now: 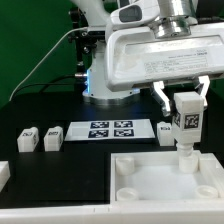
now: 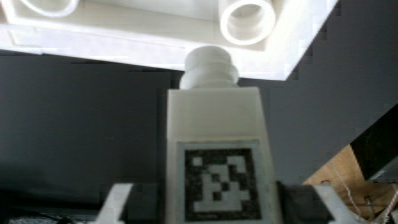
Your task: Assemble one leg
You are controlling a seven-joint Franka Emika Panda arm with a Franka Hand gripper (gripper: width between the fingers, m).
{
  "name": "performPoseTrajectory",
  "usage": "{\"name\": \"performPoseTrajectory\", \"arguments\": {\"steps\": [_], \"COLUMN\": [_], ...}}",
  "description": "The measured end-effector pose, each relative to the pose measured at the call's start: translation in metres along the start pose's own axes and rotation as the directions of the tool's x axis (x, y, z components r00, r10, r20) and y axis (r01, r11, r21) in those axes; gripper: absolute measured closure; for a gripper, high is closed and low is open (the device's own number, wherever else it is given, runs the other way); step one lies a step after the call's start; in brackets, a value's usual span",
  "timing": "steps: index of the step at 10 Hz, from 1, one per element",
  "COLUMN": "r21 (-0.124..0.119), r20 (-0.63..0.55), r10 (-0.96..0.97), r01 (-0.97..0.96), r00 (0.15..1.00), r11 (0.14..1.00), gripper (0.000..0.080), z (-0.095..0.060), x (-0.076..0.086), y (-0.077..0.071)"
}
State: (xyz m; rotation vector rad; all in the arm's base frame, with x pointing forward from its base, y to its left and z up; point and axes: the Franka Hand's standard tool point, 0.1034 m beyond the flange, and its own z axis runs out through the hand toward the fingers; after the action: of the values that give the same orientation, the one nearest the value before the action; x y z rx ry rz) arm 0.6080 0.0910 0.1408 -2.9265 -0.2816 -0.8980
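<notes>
My gripper is going to release the leg, now hanging above the tray's front corner, so that it is standing upright in the tray's front corner socket point(image 1: 207, 192) point(image 2: 246, 20), on the tray's side away from the marker board.
My gripper point(image 1: 186, 100) is shut on the leg point(image 1: 186, 118), a small white square-sectioned block with a black-and-white tag facing the camera. The leg hangs upright, its round peg pointing down above the front right corner of the large white tray point(image 1: 140, 180). In the wrist view the leg point(image 2: 221, 130) fills the middle, tag toward the camera, gripped between the two fingers point(image 2: 128, 205). Its peg tip lies just short of the tray point(image 2: 107, 45), close to a round corner socket point(image 2: 249, 18).
The marker board point(image 1: 110, 130) lies on the black table behind the tray. Two more small tagged blocks point(image 1: 29, 138) point(image 1: 52, 137) stand to its left in the exterior view, another point(image 1: 166, 134) at its right end. A white piece point(image 1: 4, 172) sits at the left edge.
</notes>
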Motion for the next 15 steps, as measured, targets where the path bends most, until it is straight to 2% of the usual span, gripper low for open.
{"name": "performPoseTrajectory", "arguments": {"steps": [1, 3, 5, 15], "r21": [0.006, 0.013, 0.027, 0.033], "r20": [-0.004, -0.004, 0.004, 0.012], "r10": [-0.002, 0.012, 0.007, 0.005], "r01": [0.002, -0.012, -0.008, -0.006], "r00": [1.0, 1.0, 1.0, 1.0], "r11": [1.0, 1.0, 1.0, 0.999], "gripper": [0.0508, 0.0508, 0.0508, 0.0507], "z": [0.009, 0.029, 0.042, 0.063], "x": [-0.004, 0.0, -0.005, -0.026], "y": [-0.005, -0.003, -0.015, -0.022]}}
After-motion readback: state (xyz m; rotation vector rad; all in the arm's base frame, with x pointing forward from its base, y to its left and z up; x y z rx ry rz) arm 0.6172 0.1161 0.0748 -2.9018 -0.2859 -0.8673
